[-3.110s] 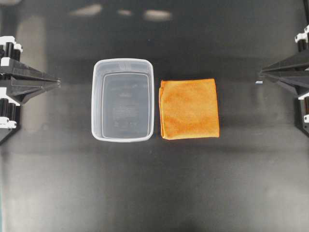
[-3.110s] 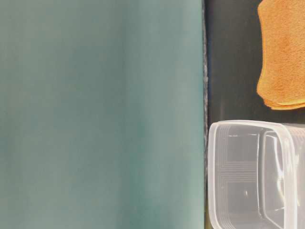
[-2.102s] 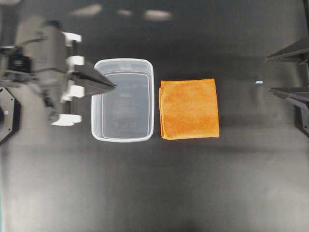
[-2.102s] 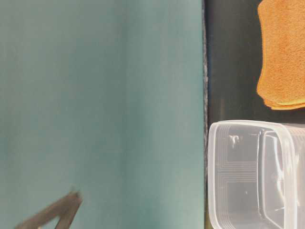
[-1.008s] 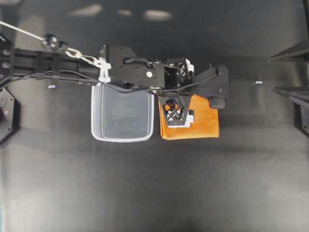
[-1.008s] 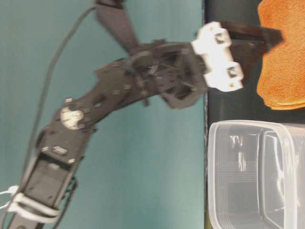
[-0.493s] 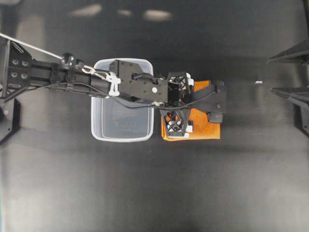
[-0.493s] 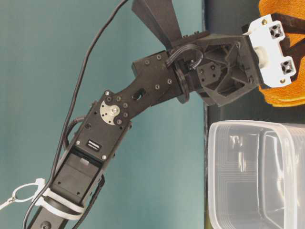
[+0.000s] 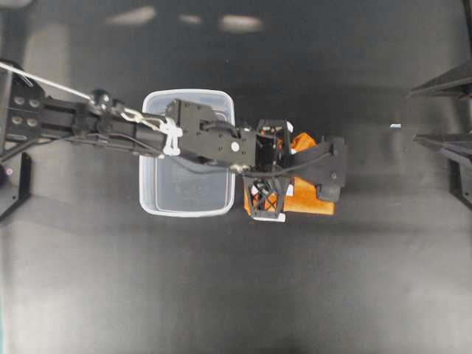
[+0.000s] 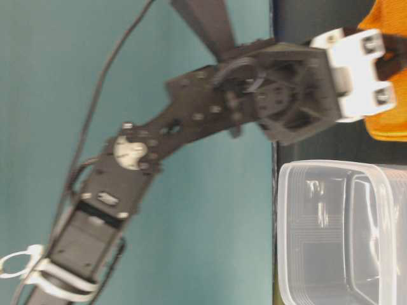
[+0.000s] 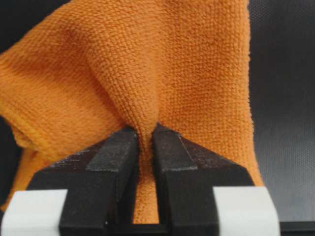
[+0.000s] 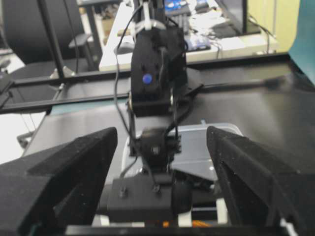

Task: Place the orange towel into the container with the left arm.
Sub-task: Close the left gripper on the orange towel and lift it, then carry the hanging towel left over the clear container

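The robot's left gripper will release the orange towel over the middle of the container's bottom (image 9: 192, 159), within the container's clear sides.
The orange towel (image 9: 304, 202) lies on the black table just right of the container (image 9: 187, 212), bunched up under my left gripper (image 9: 282, 177). In the left wrist view my left gripper (image 11: 145, 133) is shut on a raised fold of the orange towel (image 11: 147, 64). The table-level view shows the towel (image 10: 389, 121) pulled up under the gripper, beside the clear tub (image 10: 283, 235). My right gripper (image 9: 411, 114) is open and empty at the right edge. In its own view the right gripper (image 12: 162, 147) faces the left arm and the tub (image 12: 221, 147).
The left arm (image 9: 110, 127) stretches from the left edge across the far half of the tub. A small white scrap (image 9: 396, 126) lies on the table near the right gripper. Desks and chairs show beyond the table in the right wrist view.
The left arm swung from the left edge over the tub onto the towel. Its jaws have shut on a fold, and the towel is now bunched and drawn up. The right gripper has stayed open.
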